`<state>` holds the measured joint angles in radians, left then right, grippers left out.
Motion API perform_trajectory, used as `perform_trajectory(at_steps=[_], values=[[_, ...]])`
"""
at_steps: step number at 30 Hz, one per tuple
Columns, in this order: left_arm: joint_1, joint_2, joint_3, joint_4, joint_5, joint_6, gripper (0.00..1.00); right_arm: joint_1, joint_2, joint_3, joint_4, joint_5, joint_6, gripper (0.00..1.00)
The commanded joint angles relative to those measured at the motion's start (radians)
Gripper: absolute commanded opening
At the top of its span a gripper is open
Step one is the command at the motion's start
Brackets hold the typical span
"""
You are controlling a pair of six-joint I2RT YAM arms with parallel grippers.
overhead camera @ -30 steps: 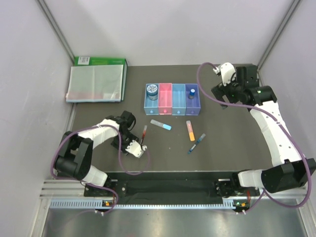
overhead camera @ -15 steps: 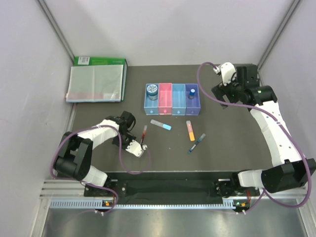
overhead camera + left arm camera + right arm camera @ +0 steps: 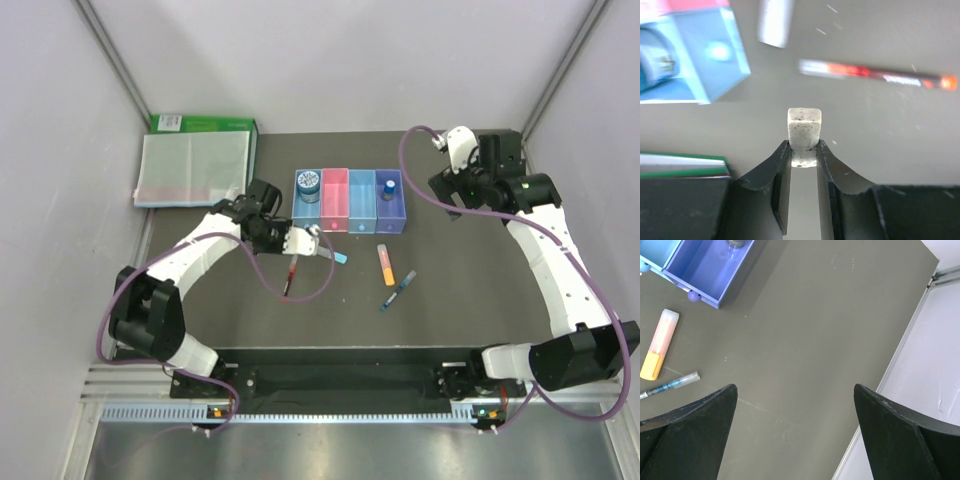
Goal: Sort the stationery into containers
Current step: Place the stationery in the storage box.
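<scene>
Next, my left gripper lets go of the beige eraser in front of the round jar inside its light-blue bin (image 3: 314, 208) (image 3: 676, 44). The eraser is now just in front of the joined bins.
My left gripper (image 3: 306, 238) is shut on the beige eraser (image 3: 804, 132), held just in front of the joined bins (image 3: 350, 212). A blue jar with a white-and-blue lid stands in the leftmost light-blue bin (image 3: 705, 55). The blue-capped bottle (image 3: 390, 186) stands in the purple-blue bin (image 3: 705, 265). The dark red pen (image 3: 291, 275), light-blue marker (image 3: 338, 255), orange highlighter (image 3: 385, 264) and blue pen (image 3: 398, 290) lie on the table. The pen also shows in the left wrist view (image 3: 875, 75). My right gripper (image 3: 795, 395) is open and empty, right of the bins.
A clear folder (image 3: 192, 170) lies on a flat green box (image 3: 203, 123) at the back left. The pink bin (image 3: 335, 195) and the light-blue bin beside it (image 3: 362, 195) hold nothing I can see. Grey walls enclose the table.
My left gripper has moved from the front left, beside the dark red pen, up and right to just in front of the bins, with the eraser in it. The right arm has not moved.
</scene>
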<state>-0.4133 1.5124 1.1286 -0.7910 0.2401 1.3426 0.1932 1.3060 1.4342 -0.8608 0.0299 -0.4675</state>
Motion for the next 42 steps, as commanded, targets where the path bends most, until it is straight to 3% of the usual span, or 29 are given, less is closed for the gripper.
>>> perform_trajectory(at_steps=[1, 7, 24, 31, 37, 41, 42], values=[[-0.004, -0.018, 0.066, 0.018, 0.105, -0.189, 0.22, -0.011, -0.013, 0.04, 0.016, -0.005, 0.009, 1.0], [-0.004, 0.008, 0.099, 0.165, 0.142, -0.246, 0.24, -0.011, -0.017, 0.034, 0.023, -0.004, 0.007, 1.0], [-0.01, 0.319, 0.344, 0.39, -0.034, -0.22, 0.24, -0.017, -0.021, 0.019, 0.023, -0.001, 0.004, 1.0], [-0.015, 0.4, 0.412, 0.378, -0.042, -0.23, 0.26, -0.018, -0.013, 0.029, 0.022, -0.001, 0.006, 1.0], [-0.018, 0.411, 0.375, 0.389, -0.067, -0.214, 0.41, -0.021, -0.007, 0.026, 0.026, -0.005, 0.009, 1.0], [-0.019, 0.422, 0.372, 0.394, -0.076, -0.203, 0.43, -0.021, -0.004, 0.035, 0.023, -0.005, 0.01, 1.0], [-0.019, 0.422, 0.373, 0.397, -0.076, -0.203, 0.5, -0.023, -0.002, 0.038, 0.025, -0.005, 0.01, 1.0]])
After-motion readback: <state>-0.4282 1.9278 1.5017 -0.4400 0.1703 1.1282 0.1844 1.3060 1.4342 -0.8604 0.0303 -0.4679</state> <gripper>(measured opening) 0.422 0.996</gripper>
